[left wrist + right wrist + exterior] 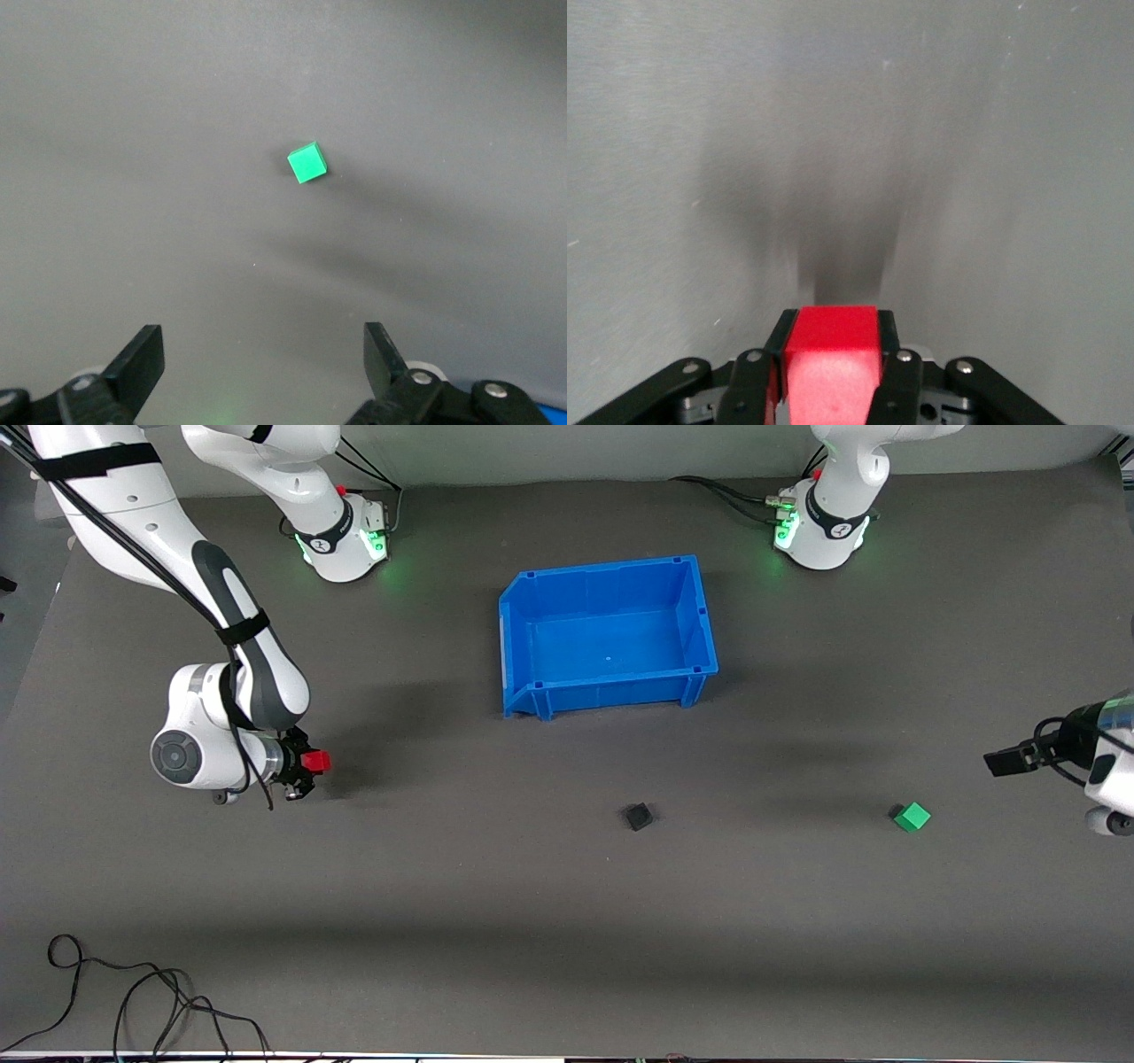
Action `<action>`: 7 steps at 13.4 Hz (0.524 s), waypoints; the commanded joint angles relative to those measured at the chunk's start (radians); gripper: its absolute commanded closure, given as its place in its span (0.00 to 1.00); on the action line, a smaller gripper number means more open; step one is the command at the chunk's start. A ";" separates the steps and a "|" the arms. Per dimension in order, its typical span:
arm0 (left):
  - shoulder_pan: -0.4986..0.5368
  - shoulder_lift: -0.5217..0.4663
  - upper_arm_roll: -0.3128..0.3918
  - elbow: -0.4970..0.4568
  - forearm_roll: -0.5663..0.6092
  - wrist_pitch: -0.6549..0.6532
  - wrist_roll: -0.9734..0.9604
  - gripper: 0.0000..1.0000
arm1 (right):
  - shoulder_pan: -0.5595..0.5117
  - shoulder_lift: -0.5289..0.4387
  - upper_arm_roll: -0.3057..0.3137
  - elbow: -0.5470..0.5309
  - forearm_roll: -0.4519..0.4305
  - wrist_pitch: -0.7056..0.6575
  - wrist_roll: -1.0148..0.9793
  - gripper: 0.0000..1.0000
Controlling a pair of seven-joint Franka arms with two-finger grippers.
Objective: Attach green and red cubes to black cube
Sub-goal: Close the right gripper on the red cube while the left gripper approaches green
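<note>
The robot's left gripper needs to next close on two opposite sides [912,817] [307,163] of the green cube, keeping the cube's side toward the black cube free.
My right gripper [312,763] is shut on the red cube [317,761], low at the mat toward the right arm's end of the table; the right wrist view has the red cube [833,354] clamped between both fingers. The black cube [638,816] lies on the grey mat, nearer the front camera than the blue bin. The green cube [912,816] rests toward the left arm's end, and the left wrist view shows the green cube [306,163] on bare mat. My left gripper [264,359] hangs open above the mat near the green cube, holding nothing.
A blue bin [532,620] with nothing in it stands mid-table near the arm bases. Loose black cables [133,1001] lie at the mat's front corner on the right arm's side. The black cube and green cube sit well apart on open mat.
</note>
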 commanded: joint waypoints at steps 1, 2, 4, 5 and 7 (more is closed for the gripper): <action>0.040 0.032 0.001 -0.020 -0.060 0.028 -0.049 0.00 | 0.053 -0.001 -0.001 0.128 0.019 -0.108 0.030 0.80; 0.054 0.053 0.000 -0.026 -0.063 0.032 -0.106 0.00 | 0.078 0.008 -0.001 0.188 0.019 -0.128 0.069 0.80; 0.076 0.101 0.000 -0.028 -0.068 0.064 -0.210 0.00 | 0.118 0.051 0.000 0.303 0.019 -0.188 0.108 0.80; 0.097 0.121 0.000 -0.028 -0.078 0.081 -0.256 0.00 | 0.133 0.072 0.000 0.355 0.031 -0.204 0.114 0.80; 0.106 0.148 0.000 -0.049 -0.130 0.159 -0.360 0.00 | 0.156 0.137 0.000 0.478 0.137 -0.204 0.152 0.80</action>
